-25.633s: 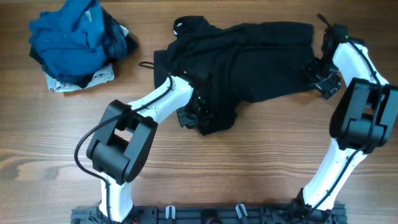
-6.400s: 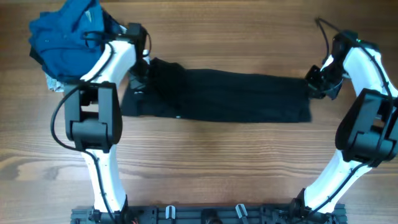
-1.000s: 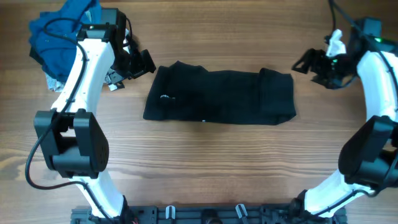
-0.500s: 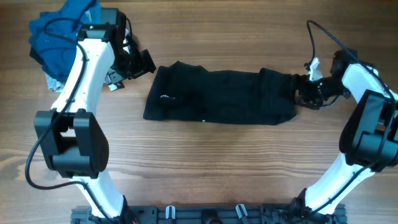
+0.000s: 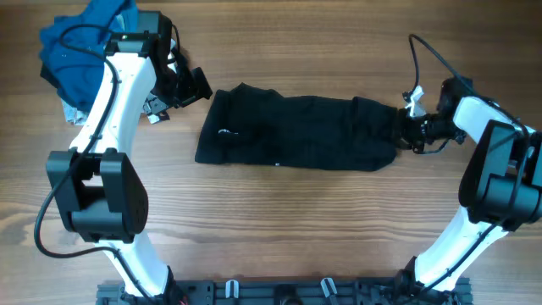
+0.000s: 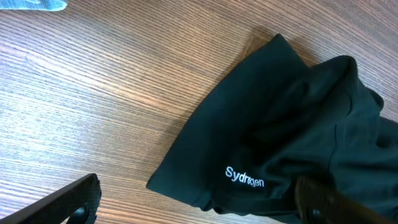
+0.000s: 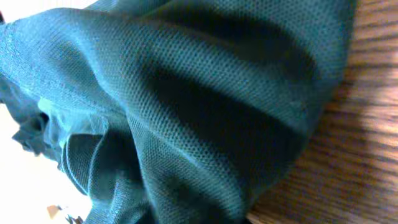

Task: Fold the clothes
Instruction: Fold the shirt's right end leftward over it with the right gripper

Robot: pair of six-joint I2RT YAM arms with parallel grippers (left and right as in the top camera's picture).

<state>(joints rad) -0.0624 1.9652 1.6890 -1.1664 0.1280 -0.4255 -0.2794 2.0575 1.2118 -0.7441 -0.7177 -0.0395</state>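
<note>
My right gripper will put the gripped end of the black shirt, now at the shirt's edge, down on the shirt's flat part (image 5: 345,112) next to its bunched part.
The clothes (image 5: 296,131), a black shirt, lie folded into a long flat band across the middle of the table. In the left wrist view the shirt (image 6: 292,124) shows a small white chest mark (image 6: 252,178). My left gripper (image 5: 185,85) hovers open just off the shirt's left end, holding nothing; its fingers (image 6: 68,202) frame the cloth's corner. At the shirt's right edge my right gripper (image 5: 406,129) is shut on the fabric. Bunched black mesh cloth (image 7: 186,112) fills the right wrist view and hides the fingers.
A pile of bright blue and navy garments (image 5: 93,47) sits at the back left, with a pale grey cloth (image 5: 142,106) under its edge, close beside the left arm. The wooden table (image 5: 296,220) runs in front of the shirt. The right arm's cable (image 5: 419,55) loops above it.
My right gripper has swung in from the far right to the shirt's right edge and closed on the fabric. The left arm has lifted and moved away, and its gripper has opened.
</note>
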